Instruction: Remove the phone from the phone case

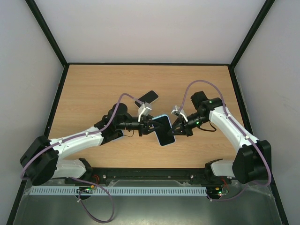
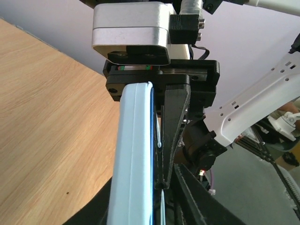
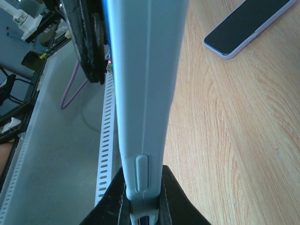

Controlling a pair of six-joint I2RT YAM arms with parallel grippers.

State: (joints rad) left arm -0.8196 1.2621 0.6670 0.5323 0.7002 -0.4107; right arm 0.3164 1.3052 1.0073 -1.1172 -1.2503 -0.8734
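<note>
Next, I open my right gripper and pinch that corner (image 1: 175,141), because it now grips the side of the light blue case near the case's button, away from the case's corner.
A phone in a light blue case (image 1: 163,130) is held up on edge above the table's middle, between both grippers. My left gripper (image 1: 149,125) is shut on its left end; in the left wrist view the case edge (image 2: 133,154) runs up between my fingers (image 2: 150,213), with a dark blue phone edge beside it. My right gripper (image 1: 177,127) is shut on the right end. In the right wrist view my fingers (image 3: 143,208) clamp the case (image 3: 145,84) just below its side button (image 3: 142,172). The phone still sits in the case.
A second phone lies screen up on the wooden table (image 1: 93,93) just behind the left gripper; a third, in a pale lilac case (image 1: 147,98), lies under the left arm and shows in the right wrist view (image 3: 246,26). Black frame rails edge the table.
</note>
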